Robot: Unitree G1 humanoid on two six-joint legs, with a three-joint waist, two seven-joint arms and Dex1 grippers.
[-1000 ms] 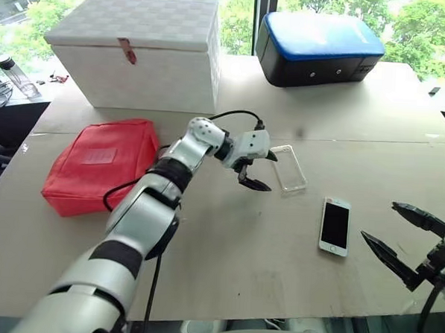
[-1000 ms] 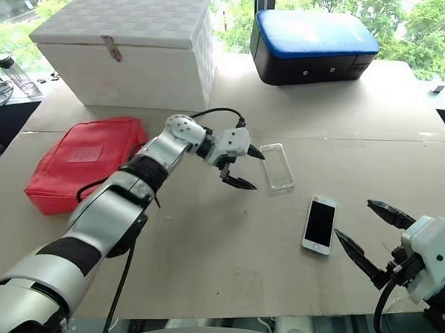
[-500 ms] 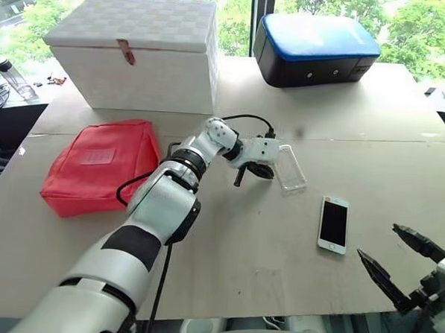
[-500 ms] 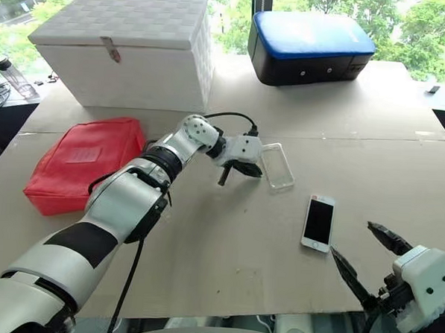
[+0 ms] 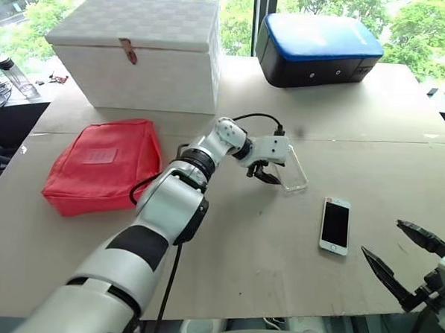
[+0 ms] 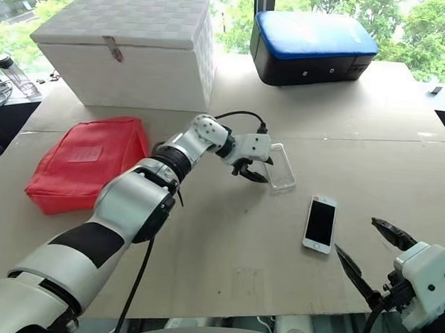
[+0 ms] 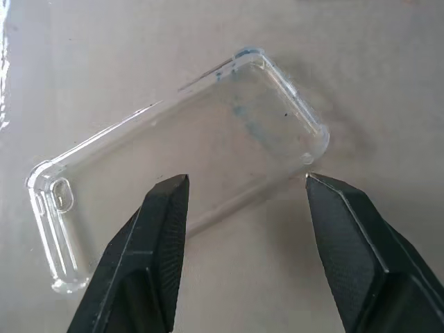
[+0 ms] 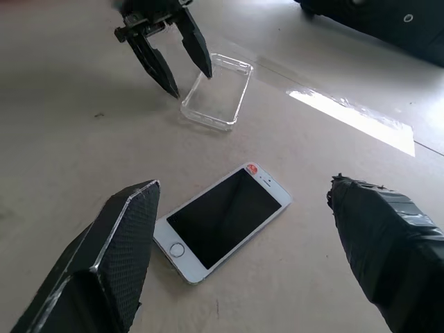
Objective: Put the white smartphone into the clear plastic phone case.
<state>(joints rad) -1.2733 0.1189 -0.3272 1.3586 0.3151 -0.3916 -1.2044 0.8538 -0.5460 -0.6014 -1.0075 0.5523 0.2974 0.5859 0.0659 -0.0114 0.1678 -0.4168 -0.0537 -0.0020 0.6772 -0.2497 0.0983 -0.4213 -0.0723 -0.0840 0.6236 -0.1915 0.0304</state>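
The clear plastic phone case lies at a slant across the left gripper's fingers, so the robot's left gripper should turn the case straight and then pull it closer by its long side [image 7: 232,211].
The clear plastic phone case [image 5: 295,171] lies empty on the tan table, a little right of centre. My left gripper [image 5: 267,174] hovers at the case's left long edge, open, with nothing between its fingers; in the left wrist view the case [image 7: 180,146] sits just past the two black fingertips [image 7: 171,191]. The white smartphone [image 5: 335,226] lies screen up nearer the front, right of the case and apart from it. My right gripper [image 5: 383,236] hangs open near the table's front right edge, just right of the phone [image 8: 222,218] and clear of it.
A white woven box [image 5: 135,54] stands at the back left and a blue-topped black case [image 5: 318,48] at the back centre. A red pouch [image 5: 99,164] lies to the left. A bottle [image 5: 14,73] stands off the table's far left.
My left gripper moved right to the case's edge; it stood open, shut half a second ago, and is now open again. The phone and case stayed put; the right gripper moved slightly toward the front.
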